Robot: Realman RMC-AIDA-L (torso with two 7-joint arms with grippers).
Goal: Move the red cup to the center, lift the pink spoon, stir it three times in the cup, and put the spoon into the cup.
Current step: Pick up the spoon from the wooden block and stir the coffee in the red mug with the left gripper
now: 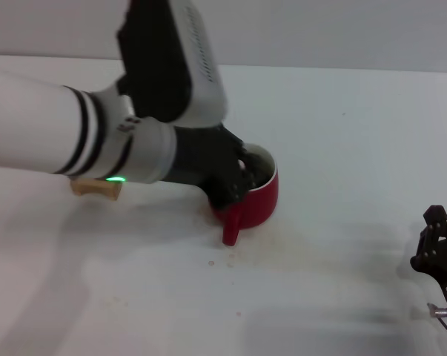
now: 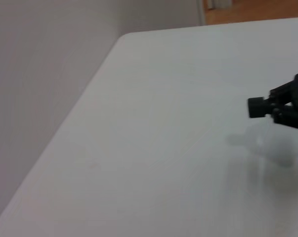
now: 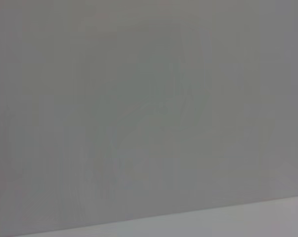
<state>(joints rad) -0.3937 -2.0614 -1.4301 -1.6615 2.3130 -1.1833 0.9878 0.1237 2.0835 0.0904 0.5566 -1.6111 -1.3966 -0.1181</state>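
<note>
I need to release the pink spoon from my left gripper inside the red cup (image 1: 237,185), against the cup's near rim above the cup's handle.
The red cup (image 1: 256,200) stands on the white table (image 1: 342,133) near the middle, its handle (image 1: 231,226) pointing toward me and dark liquid inside. My left gripper (image 1: 234,182) reaches in from the left and is over the cup's left side, its dark fingers shut on the pink spoon. My right gripper (image 1: 436,248) hangs low at the right front edge, far from the cup; it also shows in the left wrist view (image 2: 279,104). The pink spoon's end just shows between my left gripper's fingers at the cup's mouth.
A tan wooden block (image 1: 97,188) lies left of the cup, partly under my left forearm (image 1: 75,141). A small grey metal piece (image 1: 444,312) shows below the right gripper. The right wrist view shows only a grey wall and a strip of the white table.
</note>
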